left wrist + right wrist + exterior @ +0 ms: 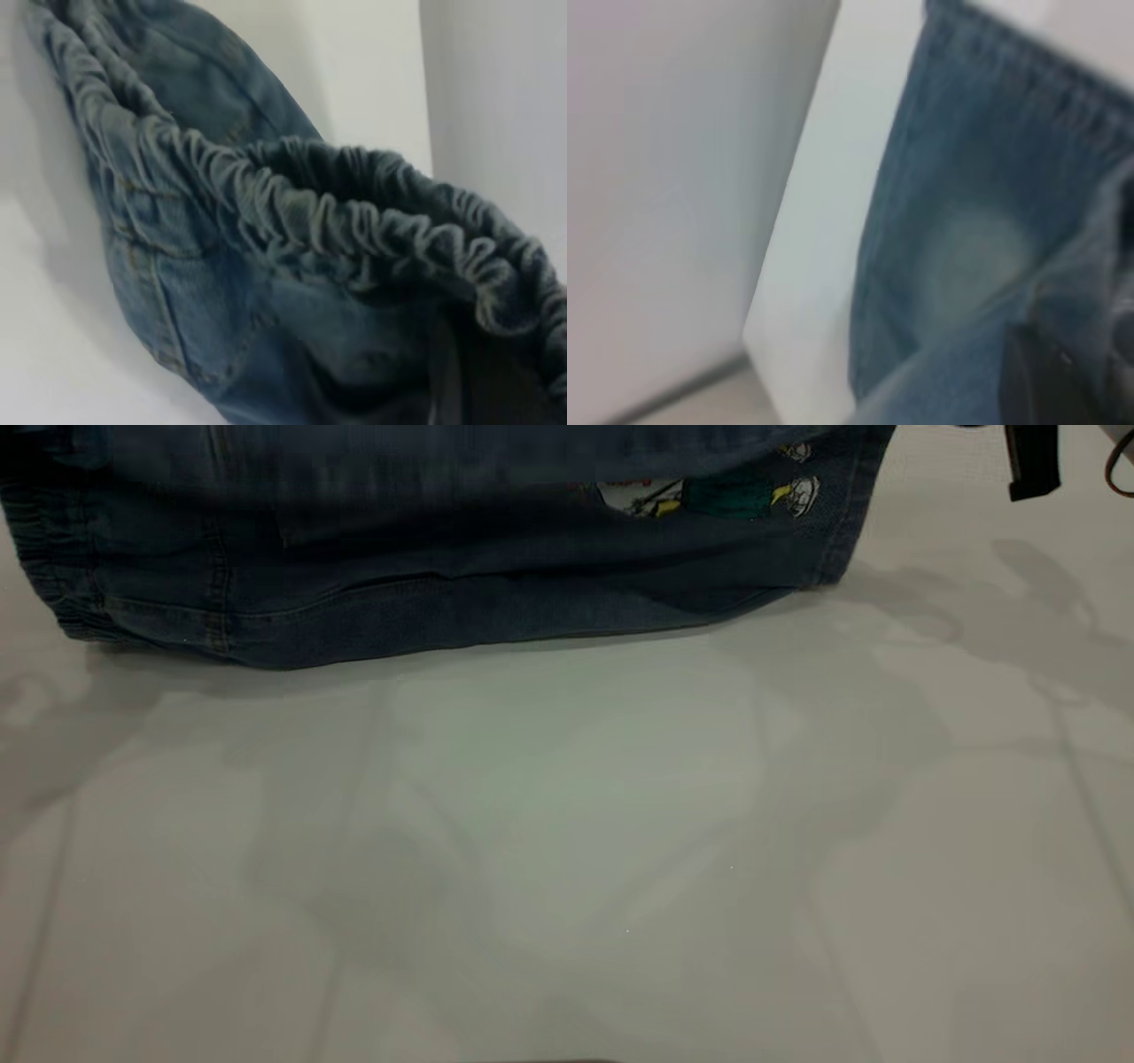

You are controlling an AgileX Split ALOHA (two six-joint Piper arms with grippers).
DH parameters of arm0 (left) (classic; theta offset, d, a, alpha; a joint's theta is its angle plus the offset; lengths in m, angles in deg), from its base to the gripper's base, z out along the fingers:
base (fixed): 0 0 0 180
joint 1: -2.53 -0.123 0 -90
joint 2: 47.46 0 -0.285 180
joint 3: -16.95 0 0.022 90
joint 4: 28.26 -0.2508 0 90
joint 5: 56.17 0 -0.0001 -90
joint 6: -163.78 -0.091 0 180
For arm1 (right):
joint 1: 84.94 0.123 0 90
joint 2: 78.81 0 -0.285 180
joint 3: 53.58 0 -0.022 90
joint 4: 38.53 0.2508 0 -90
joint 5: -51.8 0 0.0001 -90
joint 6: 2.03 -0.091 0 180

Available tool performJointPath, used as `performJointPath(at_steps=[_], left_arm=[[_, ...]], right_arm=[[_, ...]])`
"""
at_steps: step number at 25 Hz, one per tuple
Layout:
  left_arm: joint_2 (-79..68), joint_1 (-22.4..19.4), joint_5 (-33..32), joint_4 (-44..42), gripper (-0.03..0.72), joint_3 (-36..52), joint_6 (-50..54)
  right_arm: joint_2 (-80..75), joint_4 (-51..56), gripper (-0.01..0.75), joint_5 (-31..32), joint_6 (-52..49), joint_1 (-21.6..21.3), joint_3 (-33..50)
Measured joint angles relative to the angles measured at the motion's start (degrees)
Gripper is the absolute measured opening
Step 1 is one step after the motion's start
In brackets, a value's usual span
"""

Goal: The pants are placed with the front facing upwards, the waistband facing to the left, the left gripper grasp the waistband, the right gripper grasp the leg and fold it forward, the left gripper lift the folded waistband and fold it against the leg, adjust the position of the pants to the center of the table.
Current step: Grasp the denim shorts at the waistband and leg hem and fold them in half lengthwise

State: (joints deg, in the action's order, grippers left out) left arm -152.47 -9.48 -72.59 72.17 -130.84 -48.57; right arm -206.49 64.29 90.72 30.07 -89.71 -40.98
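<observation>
My left gripper has the lifted waistband edge. It will let go of it on top of the pants' gathered (102, 560) near waistband end.
The blue denim pants (425, 558) stretch across the far part of the white table (567, 824), with a coloured cartoon patch (709, 496) near their right end. The gathered waistband (53, 567) is at the left. In the left wrist view the ruched waistband (354, 221) rises off the table toward my left gripper (469, 381), which is buried in dark denim and appears shut on it. In the right wrist view a leg (966, 248) with a pale faded oval lies on the table. Its near layer is drawn up to my right gripper (1054, 381), whose black finger is shut on the cloth.
A black part (1032, 460) hangs into the exterior view at the top right. Bare white tabletop fills the whole near half. The right wrist view shows the table's edge (788, 221) beside the leg, with the floor beyond it.
</observation>
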Motion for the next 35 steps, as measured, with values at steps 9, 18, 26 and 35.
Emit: performJointPath(at_steps=[9,18,26,35], left_arm=[[-3.38,0.06,2.68,0.61,0.102,0.00,0.05],[-12.14,0.01,3.49,1.27,0.104,-2.11,3.46],[-18.08,0.01,3.66,1.30,0.112,-8.92,3.10],[-23.38,-0.05,2.97,1.38,0.173,-11.90,5.07]], right_arm=[[-1.05,0.00,0.028,-3.26,-1.17,0.98,-0.22],[-7.27,0.17,0.029,-7.43,-3.89,5.50,-7.77],[-18.68,0.22,0.032,-6.36,-7.23,7.17,-20.81],[-20.98,0.28,0.085,-6.99,-8.51,7.17,-23.30]])
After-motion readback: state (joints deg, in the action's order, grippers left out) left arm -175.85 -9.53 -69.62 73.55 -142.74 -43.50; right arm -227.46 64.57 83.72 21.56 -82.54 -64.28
